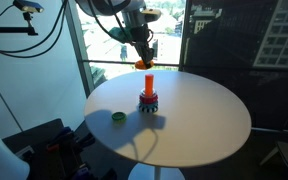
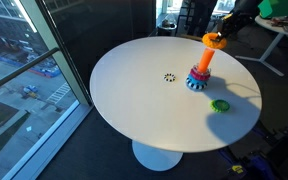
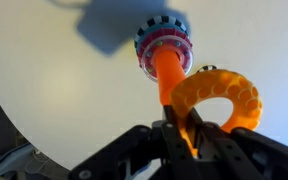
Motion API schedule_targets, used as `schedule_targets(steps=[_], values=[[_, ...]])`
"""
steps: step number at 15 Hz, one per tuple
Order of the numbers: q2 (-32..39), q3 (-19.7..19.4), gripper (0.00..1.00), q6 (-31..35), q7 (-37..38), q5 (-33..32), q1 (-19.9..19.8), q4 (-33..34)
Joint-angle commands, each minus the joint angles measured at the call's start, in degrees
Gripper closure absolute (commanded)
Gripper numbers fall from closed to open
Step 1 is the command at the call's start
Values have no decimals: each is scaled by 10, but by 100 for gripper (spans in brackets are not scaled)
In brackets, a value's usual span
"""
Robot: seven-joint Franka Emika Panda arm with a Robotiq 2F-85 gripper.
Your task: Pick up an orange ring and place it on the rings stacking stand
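Next, I release the orange ring around the top of the orange-red peg [image 1: 148, 78] [image 3: 172, 97], over the stacked dark and red rings.
My gripper [image 3: 184, 135] is shut on the orange ring [image 3: 224, 97], holding it by its rim in the air just above the top of the peg. The rings stacking stand [image 3: 164, 52] has an orange-red peg over dark and red rings on a round base. In both exterior views the stand [image 1: 148, 97] [image 2: 199, 75] sits near the middle of the round white table, with the orange ring [image 1: 143, 64] [image 2: 215, 40] held at the peg's top by my gripper [image 1: 142, 58].
A small green ring [image 1: 118, 117] [image 2: 220, 105] lies flat on the white table [image 1: 204, 125] beside the stand. A small black-and-white ring [image 2: 169, 77] sits at the table's centre. Windows stand behind the table; cables and equipment lie on the floor.
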State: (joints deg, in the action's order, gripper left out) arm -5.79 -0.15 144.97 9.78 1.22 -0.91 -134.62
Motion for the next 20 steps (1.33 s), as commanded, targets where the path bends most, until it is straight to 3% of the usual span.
schedule_targets(steps=[1, 20], values=[[20, -1, 93, -18, 23, -11, -7, 29], [82, -9, 93, -34, 30, -7, -5, 59]])
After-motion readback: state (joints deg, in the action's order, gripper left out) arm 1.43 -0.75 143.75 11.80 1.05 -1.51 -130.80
